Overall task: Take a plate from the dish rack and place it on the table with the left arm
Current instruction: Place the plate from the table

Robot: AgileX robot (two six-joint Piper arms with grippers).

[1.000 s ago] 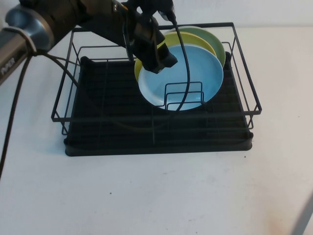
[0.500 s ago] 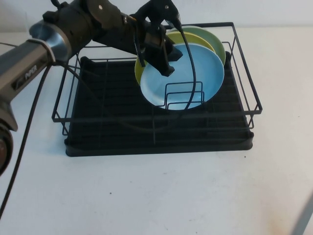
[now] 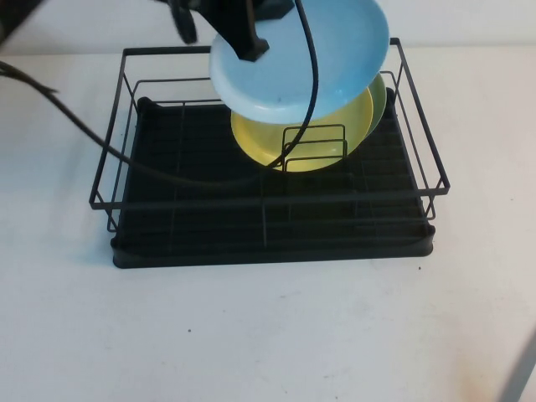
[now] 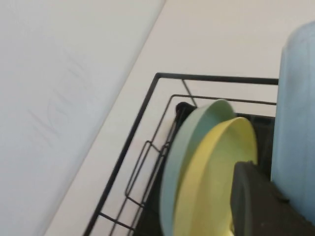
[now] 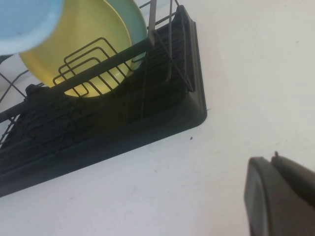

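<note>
Next, my left gripper sets free the light blue plate on the table (image 3: 295,328), a short way in front of the dish rack. The plate is still tilted above the rack's back.
My left gripper (image 3: 244,40) is shut on the rim of the light blue plate (image 3: 310,63) and holds it tilted in the air above the back of the dish rack (image 3: 268,244). In the left wrist view the plate (image 4: 298,98) fills one side and a black finger (image 4: 256,201) presses against it. The plate's edge also shows in the right wrist view (image 5: 24,19). My right gripper (image 5: 278,169) hovers low over the white table (image 3: 268,335), in front of and to the right of the rack, with its fingers together and nothing in it.
A yellow plate (image 3: 293,138) and a pale green plate (image 3: 379,96) stand in the rack's small wire holder (image 3: 314,151). The left arm's black cable (image 3: 126,159) trails across the rack. A sliver of the right arm (image 3: 523,368) shows at the bottom right.
The left gripper has lifted the light blue plate up and back out of the wire holder. The yellow plate behind it is now uncovered. The left arm has risen mostly out of view.
</note>
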